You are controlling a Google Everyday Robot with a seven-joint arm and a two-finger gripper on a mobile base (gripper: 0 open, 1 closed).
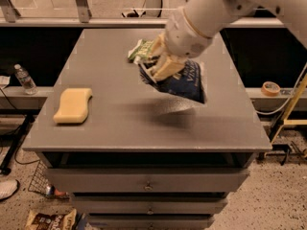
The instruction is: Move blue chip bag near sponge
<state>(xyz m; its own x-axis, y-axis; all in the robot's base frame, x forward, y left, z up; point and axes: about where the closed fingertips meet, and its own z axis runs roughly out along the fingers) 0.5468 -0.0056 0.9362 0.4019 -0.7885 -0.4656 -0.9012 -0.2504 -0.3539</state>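
The blue chip bag will be let go by my gripper against the far end of the pale yellow sponge (pixel 93 86). The bag still hangs above the grey table.
The blue chip bag (pixel 184 83), dark navy with white lettering, hangs in the air above the middle right of the grey table (pixel 124 123), casting a shadow below it. My gripper (pixel 158 71) is shut on the bag's upper left edge, at the end of the white arm coming from the top right. The pale yellow sponge (pixel 73 105) lies flat near the table's left edge, well to the left of the bag.
A green chip bag (pixel 140 50) lies at the back of the table, partly hidden behind my gripper. A water bottle (pixel 23 78) stands on a ledge to the left. A tape roll (pixel 271 87) sits on the right ledge. Drawers are below the tabletop.
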